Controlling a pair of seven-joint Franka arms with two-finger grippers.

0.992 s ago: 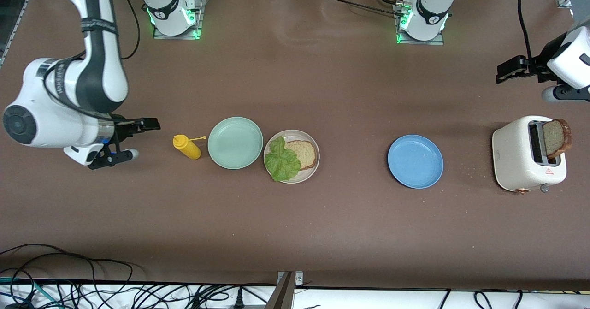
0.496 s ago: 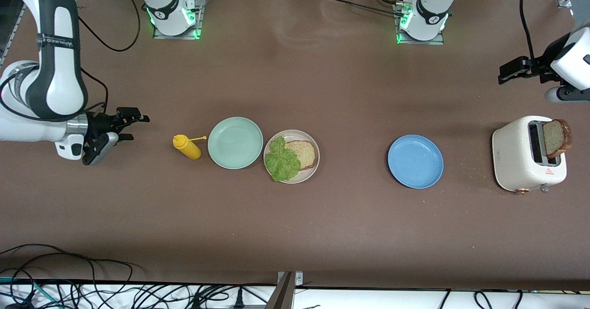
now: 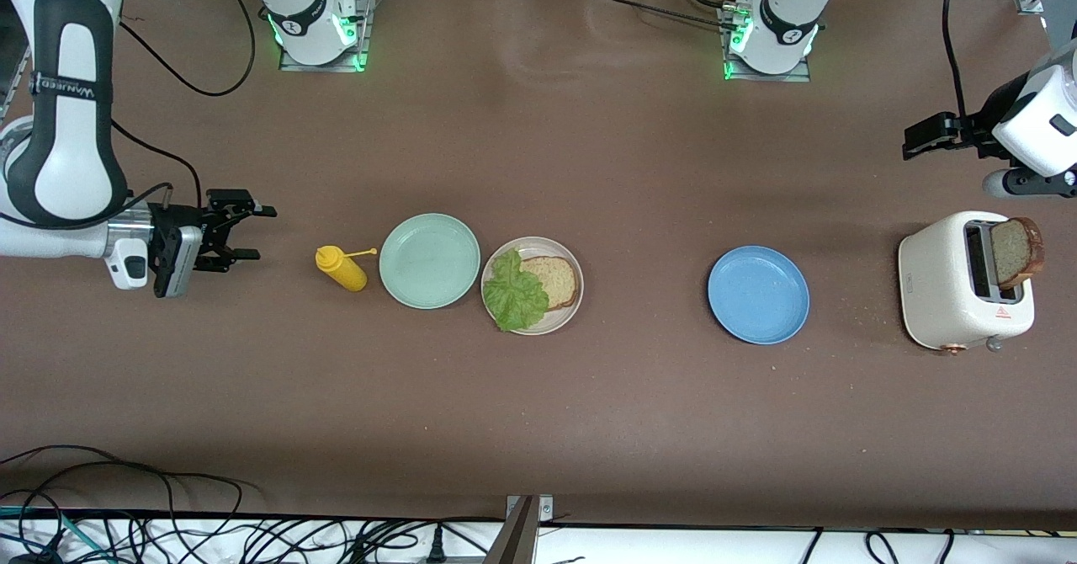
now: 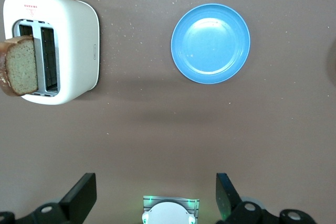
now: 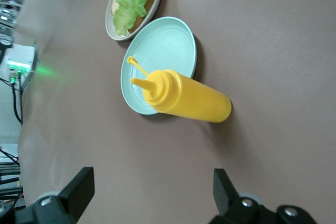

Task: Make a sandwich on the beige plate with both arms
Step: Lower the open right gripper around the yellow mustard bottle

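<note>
The body of the yellow squeeze bottle (image 3: pixel 349 275) (image 5: pixel 198 99), below its cap, will be gripped by my right gripper, because the bottle's nozzle should stay free for squeezing.
The beige plate (image 3: pixel 562 316) sits mid-table with one bread slice (image 3: pixel 555 281) and a green lettuce leaf (image 3: pixel 513 293) partly over it; both show in the right wrist view, plate (image 5: pixel 109 31) and lettuce (image 5: pixel 135 1). A second bread slice (image 3: pixel 1015 250) stands in the white toaster (image 3: pixel 942 282), also in the left wrist view (image 4: pixel 22 72). My right gripper (image 3: pixel 255 231) is open and empty, low over the table at the right arm's end, beside the yellow bottle. My left gripper (image 3: pixel 912 141) is open and empty, in the air above the table by the toaster.
A yellow squeeze bottle (image 3: pixel 341 268) stands next to an empty mint-green plate (image 3: pixel 429 260), which touches the beige plate. An empty blue plate (image 3: pixel 758 295) lies between the beige plate and the toaster. In the wrist views: bottle (image 5: pixel 189 98), blue plate (image 4: pixel 210 43), toaster (image 4: pixel 73 45).
The right arm has swung back toward its end of the table and its wrist has turned; the open gripper moved slightly away from the bottle. The left gripper barely shifted.
</note>
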